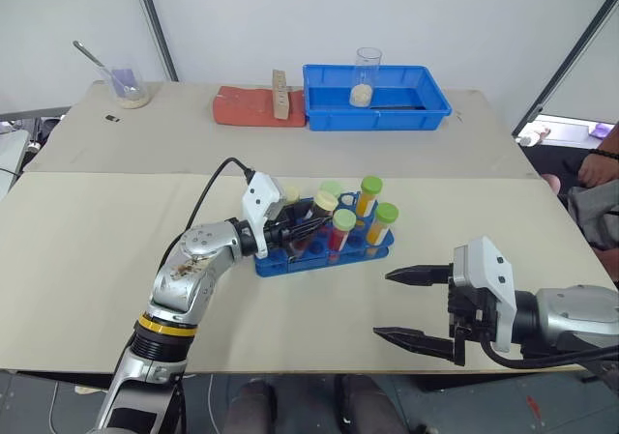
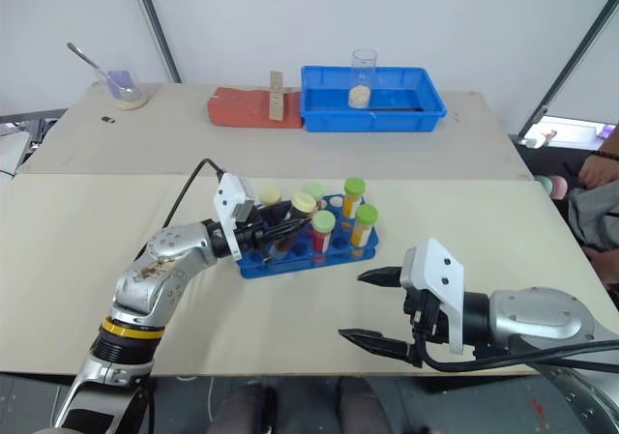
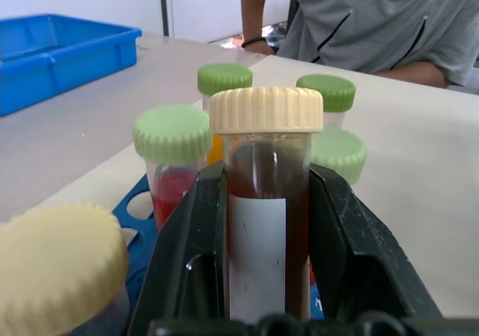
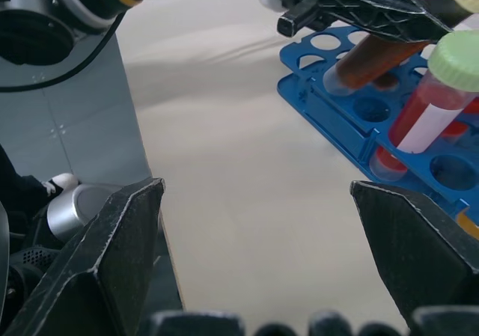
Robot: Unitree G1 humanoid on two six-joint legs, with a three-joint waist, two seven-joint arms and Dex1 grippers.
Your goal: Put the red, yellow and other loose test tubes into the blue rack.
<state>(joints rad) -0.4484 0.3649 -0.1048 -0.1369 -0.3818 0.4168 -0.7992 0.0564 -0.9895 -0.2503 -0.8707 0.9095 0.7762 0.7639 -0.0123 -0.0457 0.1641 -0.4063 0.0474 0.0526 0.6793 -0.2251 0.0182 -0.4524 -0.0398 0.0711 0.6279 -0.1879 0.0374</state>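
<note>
The cream-capped tube in my left gripper needs to be let go in the blue rack's front row [image 1: 294, 249], before the other cream-capped tube.
The blue rack [image 1: 290, 264] stands in the middle of the near table and holds several capped tubes: a green-capped red one [image 1: 342, 227] and green-capped yellow ones [image 1: 370, 192]. My left gripper [image 1: 308, 227] is shut on a cream-capped tube of dark red-brown liquid [image 3: 266, 201]. It holds that tube tilted over the rack, the tube's lower end [image 4: 352, 70] just above the rack's holes. My right gripper [image 1: 382, 304] hangs open and empty to the right of the rack, near the table's front edge.
A large blue bin [image 1: 430, 105] with a clear cup [image 1: 366, 74] in it sits at the back. A red pad [image 1: 247, 105] lies to its left and a glass beaker with a spoon [image 1: 128, 86] at the far left. A person sits at the right edge [image 1: 602, 168].
</note>
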